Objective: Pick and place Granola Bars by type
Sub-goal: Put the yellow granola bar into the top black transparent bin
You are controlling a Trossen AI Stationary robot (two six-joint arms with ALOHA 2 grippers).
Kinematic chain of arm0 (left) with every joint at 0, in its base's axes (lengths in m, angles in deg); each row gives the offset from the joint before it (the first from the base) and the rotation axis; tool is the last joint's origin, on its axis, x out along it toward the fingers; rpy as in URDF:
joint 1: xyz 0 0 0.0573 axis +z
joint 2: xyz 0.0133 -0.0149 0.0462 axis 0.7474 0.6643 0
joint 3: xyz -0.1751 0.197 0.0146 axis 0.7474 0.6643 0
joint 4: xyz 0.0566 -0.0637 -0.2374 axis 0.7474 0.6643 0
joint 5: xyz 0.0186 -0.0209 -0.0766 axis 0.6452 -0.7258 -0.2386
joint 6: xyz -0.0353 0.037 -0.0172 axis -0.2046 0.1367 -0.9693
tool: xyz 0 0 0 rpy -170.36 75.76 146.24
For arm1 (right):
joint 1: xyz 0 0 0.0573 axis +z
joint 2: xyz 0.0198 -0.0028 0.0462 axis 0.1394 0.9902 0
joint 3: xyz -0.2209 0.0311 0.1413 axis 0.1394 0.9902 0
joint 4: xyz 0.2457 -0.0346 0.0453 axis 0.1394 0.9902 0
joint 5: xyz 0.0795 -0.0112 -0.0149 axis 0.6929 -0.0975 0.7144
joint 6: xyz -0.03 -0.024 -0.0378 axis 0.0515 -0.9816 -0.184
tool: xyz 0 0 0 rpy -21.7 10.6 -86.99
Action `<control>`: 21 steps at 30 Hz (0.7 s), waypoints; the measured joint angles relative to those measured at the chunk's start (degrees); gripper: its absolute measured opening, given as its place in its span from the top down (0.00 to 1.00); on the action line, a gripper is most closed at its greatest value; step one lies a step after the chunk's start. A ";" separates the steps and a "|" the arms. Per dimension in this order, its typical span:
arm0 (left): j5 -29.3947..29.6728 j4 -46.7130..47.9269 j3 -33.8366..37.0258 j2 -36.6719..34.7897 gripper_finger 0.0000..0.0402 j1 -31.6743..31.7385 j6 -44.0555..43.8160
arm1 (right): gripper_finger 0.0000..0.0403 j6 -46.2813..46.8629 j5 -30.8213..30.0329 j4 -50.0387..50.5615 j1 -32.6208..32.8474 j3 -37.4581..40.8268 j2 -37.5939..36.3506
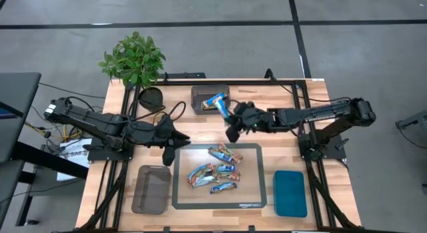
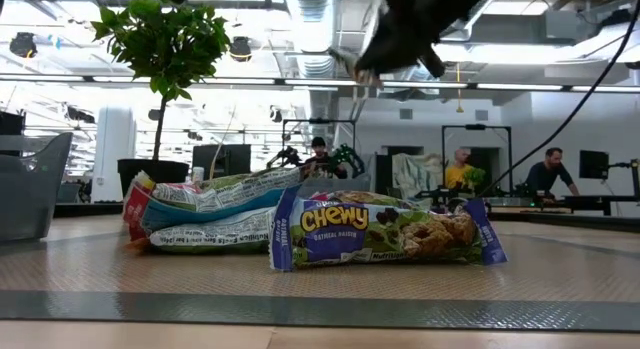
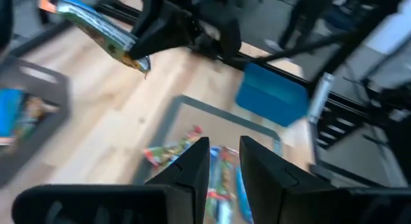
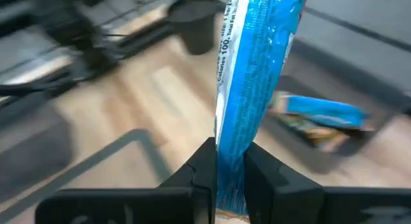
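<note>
I should let go of the blue bar with my right gripper along the near side of the far grey bin [image 1: 209,107] [image 4: 307,138], next to the bar there.
Several granola bars [image 1: 217,171] lie flat on a grey mat [image 1: 257,196]; in the low view a Chewy bar [image 2: 385,234] lies in front of others [image 2: 215,214]. More bars lie in the far grey bin [image 1: 199,99]. My right gripper [image 1: 233,123] hangs above the table between the mat and that bin, shut on a blue bar [image 4: 253,70]. My left gripper [image 1: 177,153] hovers at the mat's far left corner, holding nothing, its fingers [image 3: 192,169] a narrow gap apart. My right gripper pinches the blue bar by one end [image 4: 230,153] between its two fingers, one on each long edge. The fingers come from the table's right, roughly level. The bar is lifted clear and sticks out past the fingertips toward the far bin [image 1: 225,111].
An empty grey bin [image 1: 151,188] stands left of the mat, and a teal tray [image 1: 290,193] right of it. A potted plant [image 1: 133,59] and a dark pot [image 1: 151,97] sit at the far left. People work in the room behind the table [image 2: 462,169].
</note>
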 joint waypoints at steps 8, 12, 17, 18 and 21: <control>3.34 5.83 0.00 0.09 0.81 7.82 -6.73 | 0.90 -6.45 6.92 6.24 -12.00 -5.33 5.20; 2.30 6.73 -0.50 0.11 0.81 13.29 -6.94 | 0.90 -10.69 12.86 8.57 -16.69 -10.27 9.61; 1.76 8.28 -2.73 0.11 0.81 18.96 -7.04 | 0.90 -14.08 19.10 14.09 -21.04 -16.65 15.72; 1.17 8.34 -3.03 0.11 0.81 19.91 -7.05 | 0.90 -14.91 20.04 14.21 -21.62 -18.03 17.09; -0.77 8.25 -3.61 0.09 0.81 22.16 -7.10 | 0.90 -16.38 22.45 16.32 -22.87 -21.54 19.97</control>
